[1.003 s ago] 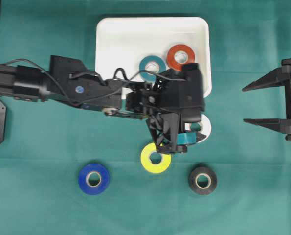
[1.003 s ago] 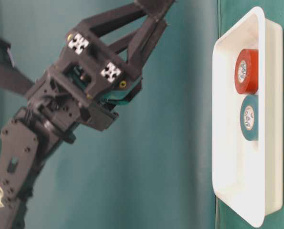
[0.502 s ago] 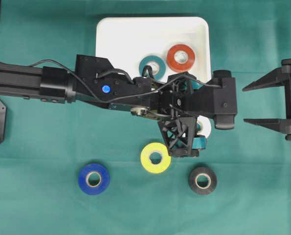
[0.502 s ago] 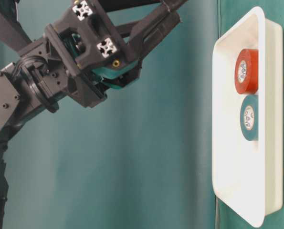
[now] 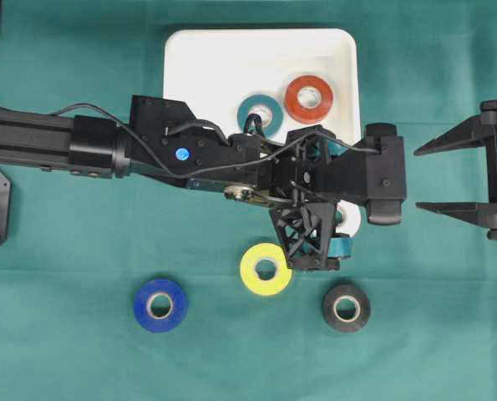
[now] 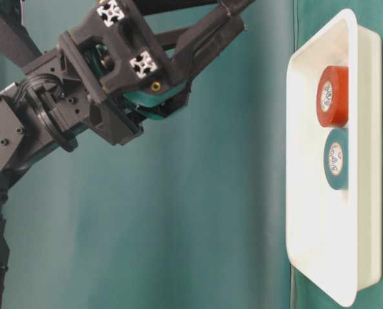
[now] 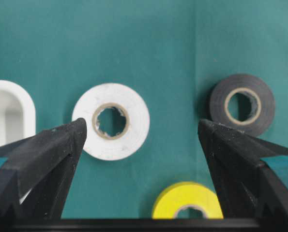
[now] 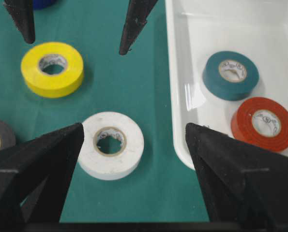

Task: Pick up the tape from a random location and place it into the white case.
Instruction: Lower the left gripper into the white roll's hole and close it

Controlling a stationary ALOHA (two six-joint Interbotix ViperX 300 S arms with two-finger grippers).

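Next, my left gripper grips the white tape's side [image 5: 343, 230] [image 7: 139, 124] facing the black tape, with one finger in the white tape's hole and one outside.
The white case [image 5: 223, 67] holds a teal tape [image 5: 261, 113] and a red tape [image 5: 308, 98]. On the green cloth just below its right corner lies a white tape [image 7: 111, 121], mostly covered by my left arm in the overhead view [image 5: 352, 219]. My left gripper [image 7: 141, 125] hangs open high above the cloth, with the white tape under its left finger and nothing between the jaws. Far right, my right gripper [image 5: 432, 180] is open and empty, facing the white tape [image 8: 111, 145].
A yellow tape [image 5: 266, 269], a blue tape [image 5: 160, 305] and a black tape [image 5: 346, 308] lie in a row on the cloth below the case. The left arm [image 5: 190, 154] stretches across the case's lower edge.
The left arm has tilted its open gripper to point more steeply down, keeping it over the same spot by the white tape; it has held still for the last half second. The right gripper has not moved.
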